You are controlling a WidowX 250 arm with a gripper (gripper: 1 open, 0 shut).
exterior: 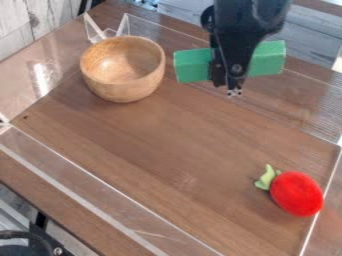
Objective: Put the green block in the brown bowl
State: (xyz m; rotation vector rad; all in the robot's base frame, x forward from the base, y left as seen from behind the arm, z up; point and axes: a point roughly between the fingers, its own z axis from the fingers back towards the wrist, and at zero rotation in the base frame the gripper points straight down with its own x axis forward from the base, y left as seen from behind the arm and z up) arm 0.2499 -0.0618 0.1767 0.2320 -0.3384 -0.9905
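The robot's gripper needs to release the green block in the middle of the brown bowl's bare hollow [126,67].
The green block [195,65] hangs in the air, a bright green bar held level, with its ends showing on both sides of the black gripper [233,84]. The gripper is shut on the block and points downward, fingertips below the bar. The brown bowl [122,68] stands on the wooden table at the upper left, its hollow bare. The block's left end sits just right of the bowl's rim in the picture, lifted above the table.
A red strawberry-like toy with green leaves [294,191] lies at the lower right of the wooden table [160,160]. Clear plastic walls edge the table, and a clear holder [104,28] stands behind the bowl.
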